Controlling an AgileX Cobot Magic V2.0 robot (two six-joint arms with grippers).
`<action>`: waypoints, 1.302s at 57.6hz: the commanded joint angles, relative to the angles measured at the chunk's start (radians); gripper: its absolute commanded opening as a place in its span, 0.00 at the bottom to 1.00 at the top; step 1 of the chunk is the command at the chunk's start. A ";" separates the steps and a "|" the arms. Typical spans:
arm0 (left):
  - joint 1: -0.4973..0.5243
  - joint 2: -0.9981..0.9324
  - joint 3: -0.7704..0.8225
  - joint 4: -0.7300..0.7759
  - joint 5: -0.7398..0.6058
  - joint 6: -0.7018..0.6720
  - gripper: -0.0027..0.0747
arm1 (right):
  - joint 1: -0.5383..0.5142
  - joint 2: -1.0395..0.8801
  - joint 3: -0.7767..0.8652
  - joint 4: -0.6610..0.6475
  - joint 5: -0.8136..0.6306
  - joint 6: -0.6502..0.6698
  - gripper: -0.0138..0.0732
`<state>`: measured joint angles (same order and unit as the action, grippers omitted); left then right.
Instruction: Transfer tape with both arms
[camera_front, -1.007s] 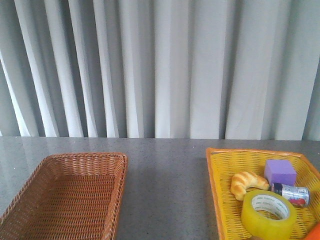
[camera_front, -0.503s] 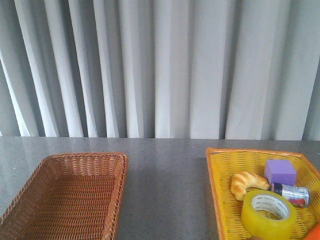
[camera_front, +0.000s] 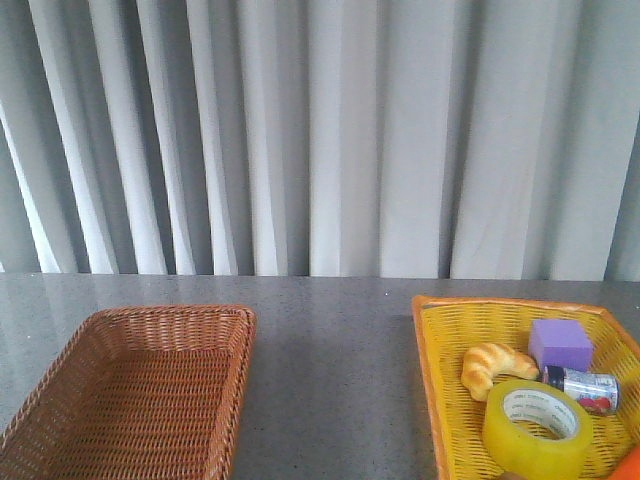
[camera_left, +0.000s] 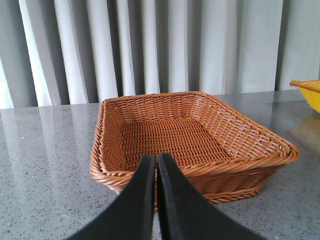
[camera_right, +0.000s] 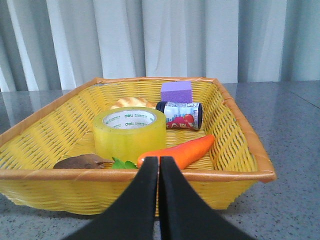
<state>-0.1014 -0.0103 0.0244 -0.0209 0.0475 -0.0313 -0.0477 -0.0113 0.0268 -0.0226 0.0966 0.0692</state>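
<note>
My right gripper is to go to the tape next and close on its rim (camera_front: 585, 428) (camera_right: 160, 121), on the side between the small printed can and the carrot.
The tape (camera_front: 536, 427), a wide yellow roll with a white printed core, lies flat in the yellow basket (camera_front: 432, 352) at the front right of the table. It also shows in the right wrist view (camera_right: 129, 132), beyond the basket's near rim. My right gripper (camera_right: 159, 161) is shut and empty, just short of that rim (camera_right: 75, 175). My left gripper (camera_left: 156, 159) is shut and empty, in front of the near rim of the brown wicker basket (camera_left: 260, 157). Neither arm shows in the front view.
The yellow basket also holds a croissant (camera_front: 494, 366), a purple block (camera_front: 560, 343), a small printed can (camera_front: 583, 387), a carrot (camera_right: 180, 151) and a brown object (camera_right: 80, 161). The brown wicker basket (camera_front: 60, 380) at the front left holds nothing. Grey curtains hang behind the grey table.
</note>
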 joint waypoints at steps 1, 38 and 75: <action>0.000 -0.016 -0.009 -0.003 -0.085 -0.008 0.03 | -0.005 -0.011 0.004 -0.004 -0.076 -0.003 0.15; 0.000 0.035 -0.200 -0.031 -0.072 -0.011 0.03 | -0.005 0.050 -0.185 0.064 -0.097 -0.002 0.15; 0.000 0.580 -0.723 -0.030 0.289 -0.008 0.03 | -0.005 0.525 -0.681 0.049 0.312 -0.004 0.15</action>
<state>-0.1014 0.5420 -0.6642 -0.0400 0.3838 -0.0328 -0.0477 0.4681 -0.6199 0.0339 0.4385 0.0700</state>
